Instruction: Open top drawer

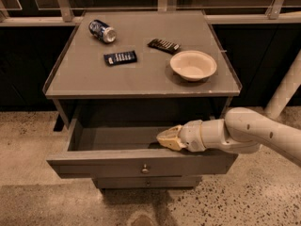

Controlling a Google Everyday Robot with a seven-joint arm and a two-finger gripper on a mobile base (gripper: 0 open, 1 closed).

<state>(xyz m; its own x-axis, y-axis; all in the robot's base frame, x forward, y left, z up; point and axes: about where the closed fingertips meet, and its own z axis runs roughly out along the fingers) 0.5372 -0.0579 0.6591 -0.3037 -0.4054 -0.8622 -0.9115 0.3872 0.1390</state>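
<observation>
Next, I release the top drawer, front pulled further out, over the narrower drawer front (138, 183).
The top drawer (94, 166) is a wide grey drawer under the cabinet top, pulled out towards me, with a small round metal knob (145, 168) at the centre of its front. Its plain grey inside shows on the left. My gripper (165, 139) reaches in from the right on a white arm (244, 133). Its yellowish tip rests just behind the drawer's front edge, right of centre, over the inside of the drawer.
On the cabinet top (84, 79) lie a blue can (102, 31) on its side, a dark blue packet (120, 58), a dark snack bar (163, 45) and a white bowl (193, 65). A narrower drawer front (147, 182) sits below. Speckled floor surrounds the cabinet; railings stand behind.
</observation>
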